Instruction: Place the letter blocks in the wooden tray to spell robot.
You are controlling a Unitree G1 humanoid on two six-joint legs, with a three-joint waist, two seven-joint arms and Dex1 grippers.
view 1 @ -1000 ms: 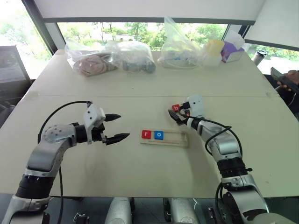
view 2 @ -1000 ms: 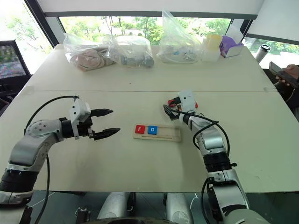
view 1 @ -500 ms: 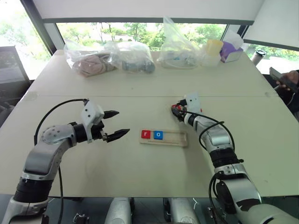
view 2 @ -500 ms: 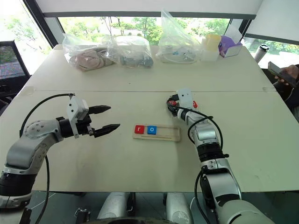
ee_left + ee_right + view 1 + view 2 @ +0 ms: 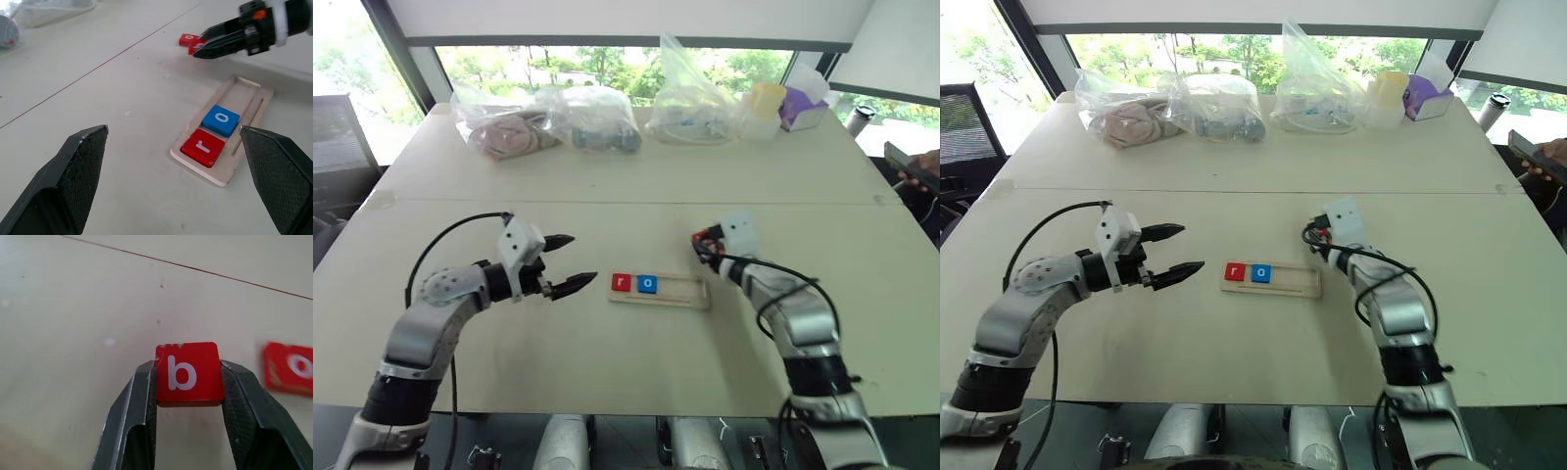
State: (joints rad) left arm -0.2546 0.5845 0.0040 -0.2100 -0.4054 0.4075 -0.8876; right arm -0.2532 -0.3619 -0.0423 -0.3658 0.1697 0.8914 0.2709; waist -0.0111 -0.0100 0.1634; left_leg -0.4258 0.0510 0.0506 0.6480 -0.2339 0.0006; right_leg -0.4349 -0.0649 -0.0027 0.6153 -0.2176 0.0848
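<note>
Next, I let go of the red "b" block with my right gripper on the table just off the wooden tray's empty end [image 5: 759, 304].
The wooden tray [image 5: 683, 292] lies at the table's middle with a red "r" block [image 5: 621, 282] and a blue "o" block [image 5: 648, 284] side by side at its left end. My right gripper [image 5: 701, 241] hovers just behind the tray's right end, shut on a red "b" block [image 5: 188, 373] held flat between its fingers. Another red letter block [image 5: 187, 39] lies on the table just beyond it. Left of the tray, my left gripper [image 5: 578, 260] is open and holds nothing, pointing at the tray.
Clear plastic bags [image 5: 597, 117], a yellow container [image 5: 762, 103] and a purple box [image 5: 800, 103] line the table's far edge. A person's hand with a phone [image 5: 915, 166] is at the right edge. A seam [image 5: 607, 201] crosses the table behind the tray.
My right gripper closed on the red "b" block and drew it back toward the tray's right end. The left gripper stayed open in about the same place.
</note>
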